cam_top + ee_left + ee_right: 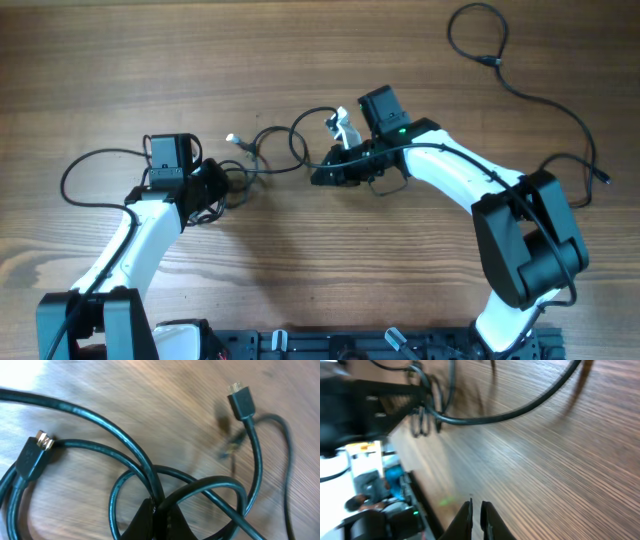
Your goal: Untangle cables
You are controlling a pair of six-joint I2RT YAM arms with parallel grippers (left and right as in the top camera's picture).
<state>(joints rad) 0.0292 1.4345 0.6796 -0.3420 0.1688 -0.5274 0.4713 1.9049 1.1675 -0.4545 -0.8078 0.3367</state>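
Observation:
I have the crossing of several cords in my left gripper, so I will take the tangle point(209, 213) with my right gripper before my left gripper pulls a single cable away.
The cables point(262, 158) lie as a loose black tangle between the two arms, with a loop point(312, 138) reaching toward the right arm. My left gripper point(236, 183) sits at the tangle's left edge. In the left wrist view it point(156, 511) is shut on one strand where several cords point(135, 455) cross. Two plugs show there, one on the left point(34, 455) and one at the upper right point(242, 402). My right gripper point(320, 176) is at the tangle's right side. Its fingers point(476, 510) stand a thin slit apart with nothing between them, over bare wood, while a cable point(520, 408) arcs beyond.
A separate long black cable point(540, 100) runs across the table's far right corner. A small white piece point(343, 126) is part of the right gripper, and a white-tipped cable end point(232, 139) is by the tangle. A thin wire point(85, 165) loops left of the left arm.

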